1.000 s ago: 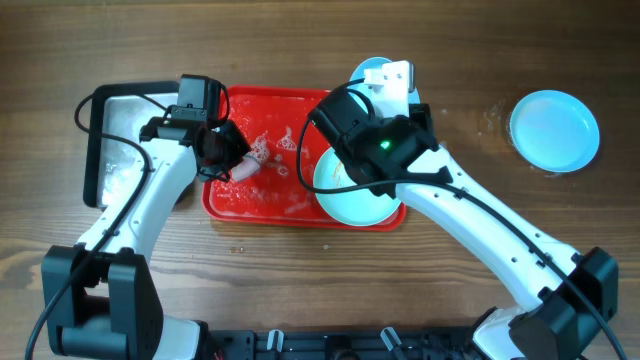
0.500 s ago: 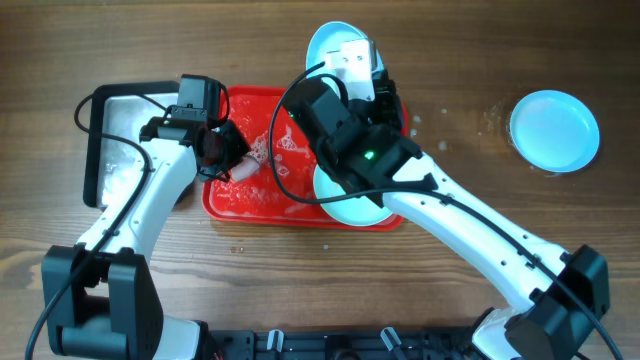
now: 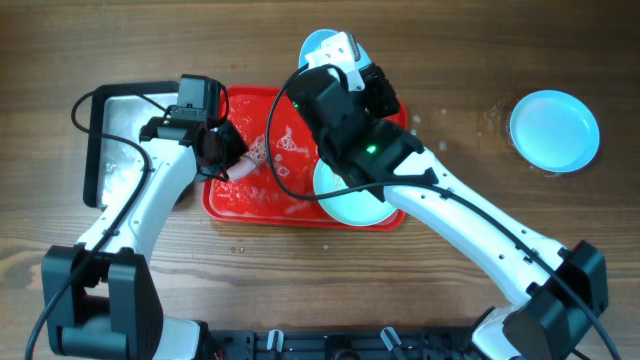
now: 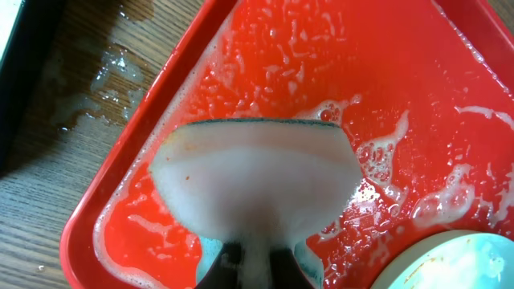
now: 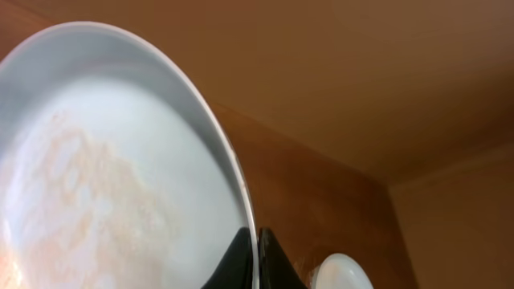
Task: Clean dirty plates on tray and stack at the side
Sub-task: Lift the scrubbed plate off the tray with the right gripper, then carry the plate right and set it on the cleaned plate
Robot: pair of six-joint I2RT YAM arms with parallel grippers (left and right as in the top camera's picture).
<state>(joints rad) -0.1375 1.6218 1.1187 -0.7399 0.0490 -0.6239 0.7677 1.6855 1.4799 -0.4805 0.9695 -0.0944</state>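
Note:
I will use my right gripper to set the pale blue plate down on top of the lone plate on the bare table [image 3: 555, 126] [image 5: 341, 274].
The red tray [image 3: 232, 203] lies left of centre, wet with foam, and fills the left wrist view [image 4: 321, 64]. My left gripper [image 3: 234, 161] is shut on a white-and-green sponge [image 3: 256, 155] held just over the tray floor; the sponge is large in the left wrist view [image 4: 257, 177], with the jaws [image 4: 255, 269] below it. My right gripper [image 3: 338, 60] is shut on the rim of a pale blue plate [image 3: 318, 45], tilted up over the tray's back edge. The right wrist view shows its orange-brown smears [image 5: 104, 177] and the jaws [image 5: 255, 257]. A second plate [image 3: 350, 205] lies on the tray's right end. A third plate [image 3: 553, 130] sits on the table at the far right.
A black-rimmed silver pan [image 3: 108, 160] with foam stands left of the tray. Water drops mark the wood near the far-right plate and beside the tray's left edge [image 4: 104, 72]. My right arm crosses over the tray's right half.
My right gripper has carried the held plate up and to the left, from the tray's right back corner to above its back edge. The left arm and sponge have stayed still.

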